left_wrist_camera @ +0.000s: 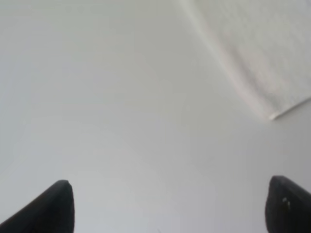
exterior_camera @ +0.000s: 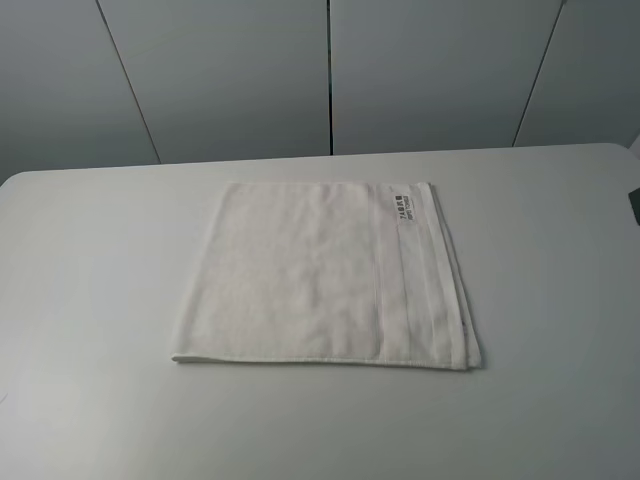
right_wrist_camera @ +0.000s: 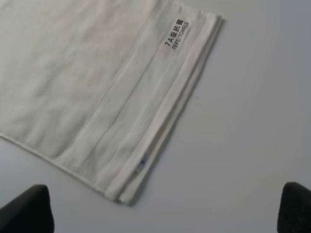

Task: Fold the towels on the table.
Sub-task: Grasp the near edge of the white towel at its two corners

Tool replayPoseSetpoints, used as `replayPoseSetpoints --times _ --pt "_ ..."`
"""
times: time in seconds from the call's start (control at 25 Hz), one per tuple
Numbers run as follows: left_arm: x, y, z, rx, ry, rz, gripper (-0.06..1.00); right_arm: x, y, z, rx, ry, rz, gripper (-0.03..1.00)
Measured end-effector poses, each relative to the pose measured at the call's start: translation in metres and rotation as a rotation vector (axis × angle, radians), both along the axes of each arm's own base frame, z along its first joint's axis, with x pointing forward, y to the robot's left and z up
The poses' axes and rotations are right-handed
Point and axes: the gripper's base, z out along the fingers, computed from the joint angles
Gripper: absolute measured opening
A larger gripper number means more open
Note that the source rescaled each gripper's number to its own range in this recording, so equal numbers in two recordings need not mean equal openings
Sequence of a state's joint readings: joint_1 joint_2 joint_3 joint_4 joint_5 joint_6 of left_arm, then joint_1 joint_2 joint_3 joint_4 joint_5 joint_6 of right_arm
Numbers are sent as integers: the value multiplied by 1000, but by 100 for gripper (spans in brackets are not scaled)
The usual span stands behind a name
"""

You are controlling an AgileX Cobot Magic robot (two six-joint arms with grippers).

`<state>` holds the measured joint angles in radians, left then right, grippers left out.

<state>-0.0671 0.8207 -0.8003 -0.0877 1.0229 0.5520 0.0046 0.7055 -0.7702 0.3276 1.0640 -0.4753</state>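
Observation:
Next, I close my right gripper on the near corner (exterior_camera: 466, 362) (right_wrist_camera: 115, 195) of the white towel, at the end of the border stripe away from the label.
The white towel (exterior_camera: 325, 272) lies flat in the middle of the white table (exterior_camera: 90, 300), with layered edges showing along its right side. Its border stripe and dark-printed label (exterior_camera: 404, 207) sit near the far right corner. Neither gripper shows in the high view. In the left wrist view my left gripper (left_wrist_camera: 170, 189) is open and empty above bare table, with a towel corner (left_wrist_camera: 262, 58) ahead of it. In the right wrist view my right gripper (right_wrist_camera: 165, 194) is open and empty, just off the towel's (right_wrist_camera: 87, 82) striped edge and label (right_wrist_camera: 176, 33).
A grey panelled wall (exterior_camera: 320, 70) stands behind the table's far edge. A small dark shape (exterior_camera: 634, 205) shows at the right border of the high view. Bare tabletop surrounds the towel on all sides.

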Motion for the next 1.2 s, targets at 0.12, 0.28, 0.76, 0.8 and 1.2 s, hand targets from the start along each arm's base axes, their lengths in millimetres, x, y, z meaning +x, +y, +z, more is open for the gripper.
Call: replayPoseSetpoints --times 0.12,0.28,0.76,0.8,1.2 --pt "30 -11 -19 55 84 -134 100 28 0 -12 -45 59 62 100" --pt "61 -41 -51 146 174 -344 100 57 5 -34 -74 173 153 100" --pt "89 -124 -162 440 430 -777 100 95 43 -88 -205 315 498 100" --pt "89 -126 -169 452 443 -792 100 97 44 -90 -213 311 508 100" --pt "94 -136 -206 468 493 -832 100 102 47 -96 -240 292 553 100"
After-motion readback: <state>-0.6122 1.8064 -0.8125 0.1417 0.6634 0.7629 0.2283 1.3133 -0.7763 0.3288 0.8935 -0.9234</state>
